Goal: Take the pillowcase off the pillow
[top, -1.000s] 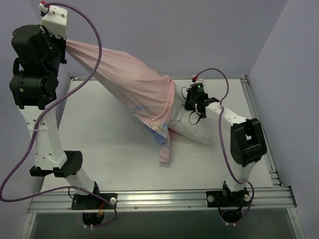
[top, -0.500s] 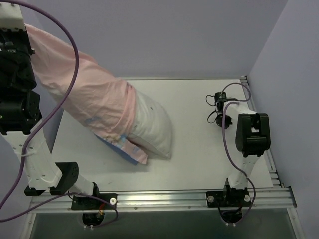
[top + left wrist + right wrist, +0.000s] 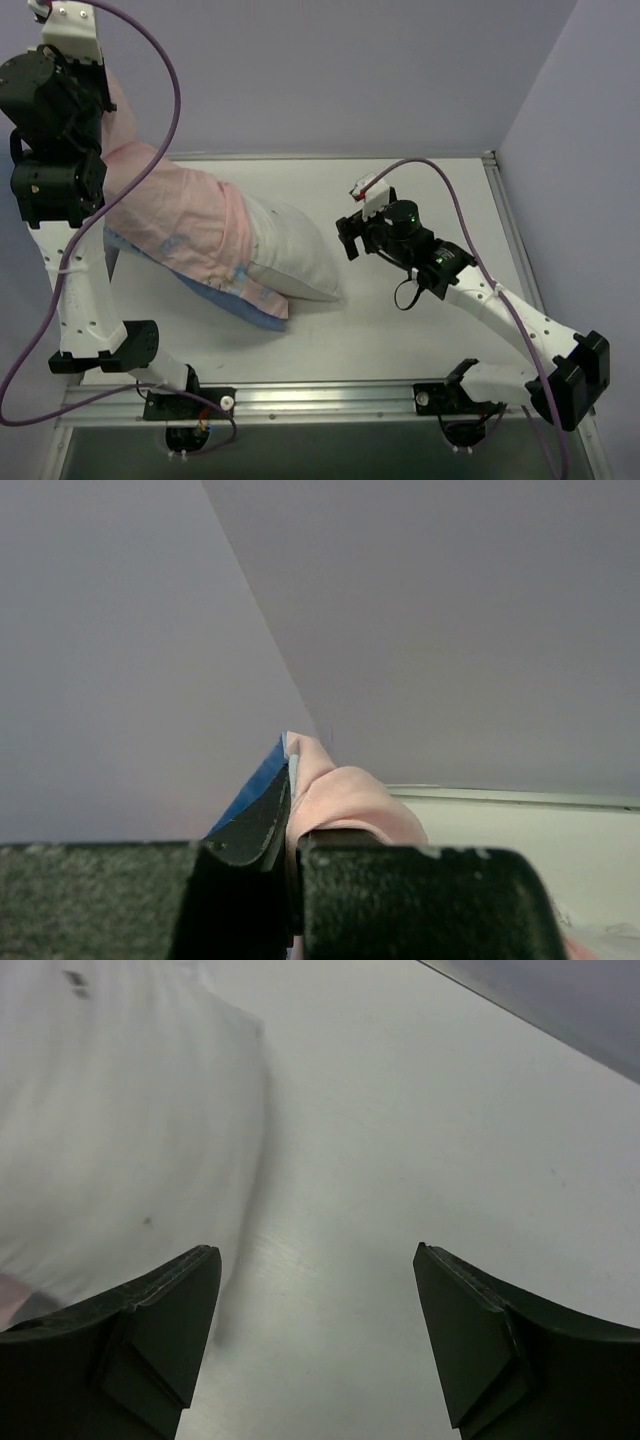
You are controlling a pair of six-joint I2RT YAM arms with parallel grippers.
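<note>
Next, my right gripper grabs the pillow by its bare white end (image 3: pixel 278 252) (image 3: pixel 30 1222), close beside the pillowcase's opening.
My left gripper (image 3: pixel 292 825) is shut on a bunched edge of the pillowcase (image 3: pixel 340 795), held high at the back left by the wall. In the top view the pink pillowcase (image 3: pixel 180 225) slopes down from that arm to the table, with blue print showing along its lower edge. It still covers the left part of the pillow. The pillow's (image 3: pixel 292 255) white right end sticks out of the opening. My right gripper (image 3: pixel 348 236) hovers just right of that end, open and holding nothing. In the right wrist view the pillow (image 3: pixel 100 1130) fills the left side, beside my right gripper (image 3: pixel 315 1250).
The white table (image 3: pixel 430 190) is bounded by purple walls at the back, left and right. An aluminium rail (image 3: pixel 330 398) with both arm bases runs along the near edge. The right arm's links stretch across the table's right half.
The right arm swung back from the far right to the pillow's exposed end and its jaws opened. The left arm shifted, and pillow and pillowcase settled lower and further left.
</note>
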